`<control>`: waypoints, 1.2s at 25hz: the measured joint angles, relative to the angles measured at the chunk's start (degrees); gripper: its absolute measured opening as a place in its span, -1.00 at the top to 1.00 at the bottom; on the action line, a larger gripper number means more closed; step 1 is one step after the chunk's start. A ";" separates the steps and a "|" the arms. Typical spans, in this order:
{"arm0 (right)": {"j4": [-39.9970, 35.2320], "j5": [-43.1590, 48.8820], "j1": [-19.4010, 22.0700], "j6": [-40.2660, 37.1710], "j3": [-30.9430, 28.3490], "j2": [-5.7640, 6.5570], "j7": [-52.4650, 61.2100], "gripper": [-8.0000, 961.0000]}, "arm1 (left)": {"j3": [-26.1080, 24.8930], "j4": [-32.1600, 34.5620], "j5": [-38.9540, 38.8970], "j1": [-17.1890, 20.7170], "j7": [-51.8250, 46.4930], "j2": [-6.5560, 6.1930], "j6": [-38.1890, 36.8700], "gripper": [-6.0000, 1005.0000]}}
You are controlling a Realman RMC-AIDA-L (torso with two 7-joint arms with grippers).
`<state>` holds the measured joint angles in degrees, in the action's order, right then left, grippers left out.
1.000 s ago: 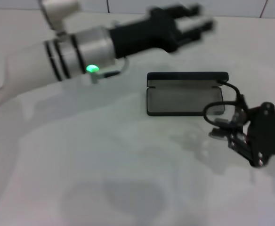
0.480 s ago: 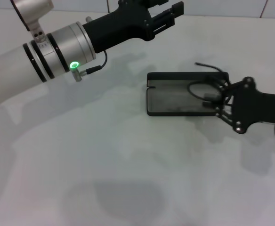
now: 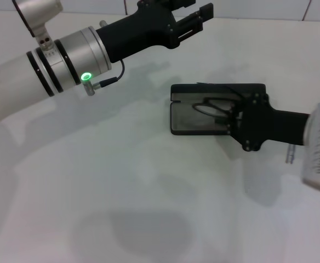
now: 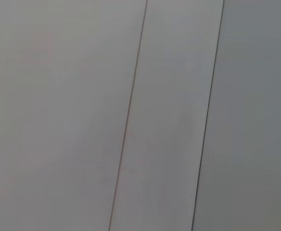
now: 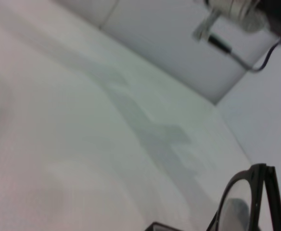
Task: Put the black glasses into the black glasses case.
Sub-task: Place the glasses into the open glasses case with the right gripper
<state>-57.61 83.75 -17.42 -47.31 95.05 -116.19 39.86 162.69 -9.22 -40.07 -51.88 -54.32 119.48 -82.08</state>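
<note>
I will place the black glasses, now hanging tilted just above the lining, on the grey lining of the case's near half (image 3: pixel 212 118) using my right gripper.
The black glasses case (image 3: pixel 188 118) lies open on the white table at mid-right, grey lining up and its lid (image 3: pixel 204 88) at the far side. My right gripper (image 3: pixel 231 113) reaches in from the right over the case's right half, shut on the black glasses (image 3: pixel 210 105), which hang tilted just above the lining. In the right wrist view one lens and rim of the glasses (image 5: pixel 240 202) fill the corner, with a sliver of the case (image 5: pixel 156 226) beside them. My left gripper (image 3: pixel 186 15) is raised at the far left of the case, open and holding nothing.
The long white left forearm (image 3: pixel 50 66), with a green light, crosses the upper left above the table. Its cable and connector (image 5: pixel 222 43) show in the right wrist view. The left wrist view shows only pale tiles with thin seams (image 4: pixel 131 115).
The right gripper has carried the glasses leftward from the case's right end to over its lining. The left arm shifted slightly left a moment ago and has held still since.
</note>
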 joint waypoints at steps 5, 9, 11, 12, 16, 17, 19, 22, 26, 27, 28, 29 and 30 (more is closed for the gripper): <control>-1.89 0.05 0.21 14.36 9.25 0.01 -0.29 0.71 | 0.00 -0.01 0.02 -0.02 0.00 0.02 0.00 -0.08; -2.38 0.11 0.28 19.29 13.15 0.00 -0.32 0.70 | 0.00 -0.01 0.02 0.04 0.00 0.05 0.00 -0.08; -2.86 0.33 0.28 21.46 15.51 0.02 -0.34 0.70 | 0.01 -0.01 0.04 0.22 0.00 0.05 -0.01 -0.08; -3.03 0.41 0.28 22.12 16.26 0.07 -0.35 0.70 | 0.02 -0.01 0.06 0.34 0.00 0.05 -0.01 -0.08; -3.80 0.38 0.77 23.32 17.57 0.11 -0.12 0.69 | 0.06 -0.01 0.08 0.91 0.00 0.02 -0.01 -0.08; -4.06 0.23 0.99 23.36 17.58 0.10 -0.06 0.68 | 0.07 0.00 0.09 0.99 0.02 0.02 -0.01 -0.08; -4.48 0.09 1.37 23.41 17.62 0.08 0.01 0.68 | 0.08 -0.01 0.09 1.12 0.10 0.01 -0.06 -0.08; -5.21 -0.01 2.05 23.48 17.56 0.14 1.04 0.67 | 0.09 -0.01 0.09 1.30 0.16 -0.01 -0.26 -0.08; -5.40 -0.05 2.85 23.58 17.34 0.27 2.73 0.65 | 0.09 0.00 0.09 1.44 0.17 -0.03 -0.40 -0.08; -5.57 -0.06 3.20 23.65 17.31 0.31 2.99 0.63 | 0.09 0.00 0.09 1.47 0.18 -0.04 -0.41 -0.09; -5.79 -0.06 3.49 23.64 17.28 0.33 3.16 0.61 | 0.09 -0.01 0.09 1.53 0.18 -0.07 -0.42 -0.09; -6.14 -0.08 3.89 23.59 17.20 0.38 3.46 0.60 | 0.09 0.00 0.09 1.83 0.18 -0.13 -0.45 -0.09; -6.54 -0.08 4.27 23.41 17.13 0.49 3.75 0.58 | 0.09 0.00 0.09 1.83 0.18 -0.13 -0.45 -0.09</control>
<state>-64.14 83.67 -13.15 -23.90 112.18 -115.70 43.60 162.77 -9.23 -39.98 -50.06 -54.14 119.35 -82.53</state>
